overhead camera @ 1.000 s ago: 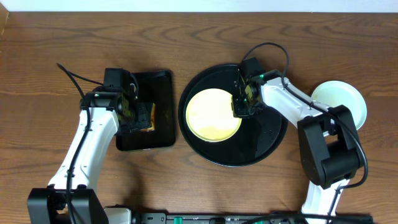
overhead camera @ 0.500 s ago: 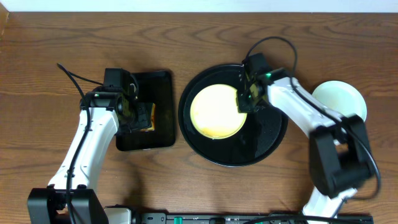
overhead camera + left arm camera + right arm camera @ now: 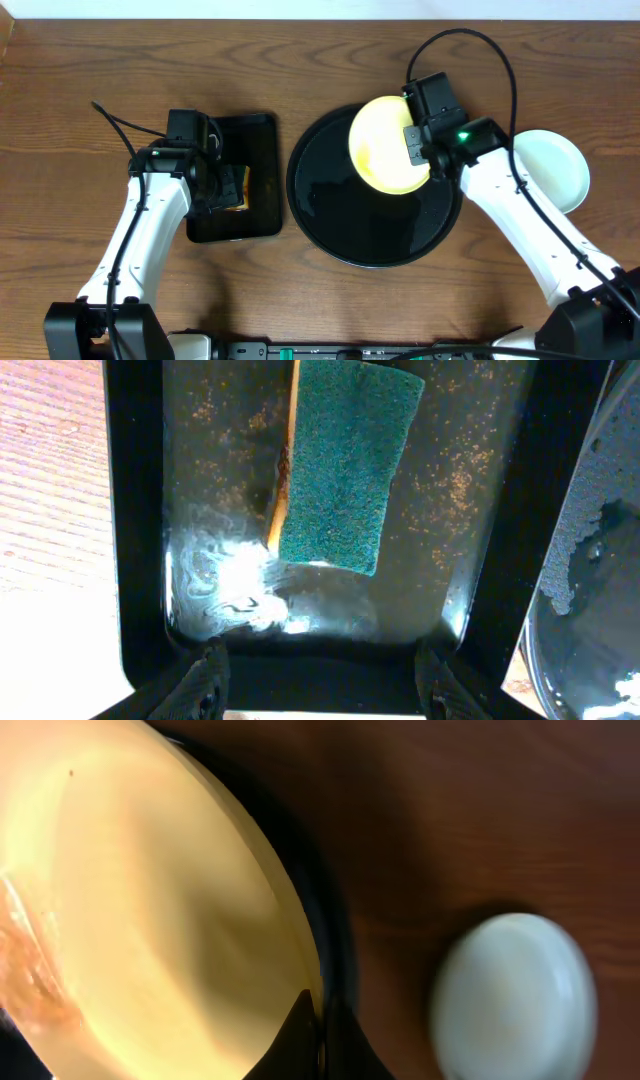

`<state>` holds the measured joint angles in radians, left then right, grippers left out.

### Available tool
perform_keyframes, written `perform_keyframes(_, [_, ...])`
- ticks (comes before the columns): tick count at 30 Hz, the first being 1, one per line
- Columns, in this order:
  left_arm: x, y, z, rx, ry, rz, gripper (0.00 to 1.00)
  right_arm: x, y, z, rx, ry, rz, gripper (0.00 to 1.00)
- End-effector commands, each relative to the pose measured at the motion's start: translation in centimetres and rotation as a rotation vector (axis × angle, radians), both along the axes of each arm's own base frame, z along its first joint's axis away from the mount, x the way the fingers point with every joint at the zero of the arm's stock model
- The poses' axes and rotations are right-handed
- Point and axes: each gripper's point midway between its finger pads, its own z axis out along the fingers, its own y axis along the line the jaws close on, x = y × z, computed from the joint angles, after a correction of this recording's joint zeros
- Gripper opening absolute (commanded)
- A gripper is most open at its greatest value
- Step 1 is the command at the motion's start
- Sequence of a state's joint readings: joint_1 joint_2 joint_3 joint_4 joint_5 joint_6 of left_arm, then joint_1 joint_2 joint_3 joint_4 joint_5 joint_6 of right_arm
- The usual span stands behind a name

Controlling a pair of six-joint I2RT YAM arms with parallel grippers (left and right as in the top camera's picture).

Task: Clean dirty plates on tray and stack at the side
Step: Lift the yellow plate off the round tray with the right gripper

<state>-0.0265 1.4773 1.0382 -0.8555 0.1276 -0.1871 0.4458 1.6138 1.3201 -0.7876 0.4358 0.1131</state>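
Observation:
The robot's right gripper will release the pale yellow plate on top of the pale mint plate (image 3: 546,172) (image 3: 516,998) beside the round black tray.
My right gripper (image 3: 420,148) is shut on the rim of the pale yellow plate (image 3: 383,145), holding it tilted above the far right part of the round black tray (image 3: 340,225). In the right wrist view the closed fingers (image 3: 320,1025) pinch the yellow plate's (image 3: 150,900) edge, and a brown smear shows at its left. A pale mint plate (image 3: 553,168) lies on the table right of the tray, and it shows again as the mint plate (image 3: 515,995). My left gripper (image 3: 320,660) hangs open over the small rectangular tray, holding nothing.
The black rectangular tray (image 3: 258,150) at the left holds a green and yellow sponge (image 3: 340,465) and some foamy water. Bare wooden table lies around both trays. The round tray's wet rim (image 3: 590,560) sits just right of the rectangular one.
The right gripper has lifted the yellow plate off the middle of the round tray and carried it up and to the right, tilting it. The left arm has stayed still.

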Motion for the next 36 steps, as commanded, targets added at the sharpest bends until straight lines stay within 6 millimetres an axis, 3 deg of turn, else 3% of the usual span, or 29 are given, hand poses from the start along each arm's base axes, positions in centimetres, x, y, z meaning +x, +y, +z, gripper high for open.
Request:
perform_keyframes(1, [-0.1,0.2,-0.1,0.006,0.003,0.017,0.61,-0.1,-1.0,2.6,-0.171,-0.097,-0.021,0.01])
perform_keyframes(6, [-0.1,0.2,-0.1,0.006,0.003,0.017,0.61,-1.1,0.4,5.2,-0.36,-0.215,-0.017,0.01])
perform_keyframes(12, [0.0,0.2,-0.1,0.006,-0.001,0.017,0.61,-2.3,2.7,7.3,-0.467,-0.315,0.011,0.01])
perform_keyframes(17, [0.0,0.2,-0.1,0.006,0.0,0.017,0.61,-2.8,3.1,8.4,-0.519,-0.367,0.002,0.01])
perform_keyframes(36, [0.0,0.2,-0.1,0.006,0.0,0.017,0.61,-2.7,2.8,8.1,-0.453,-0.382,-0.051,0.01])
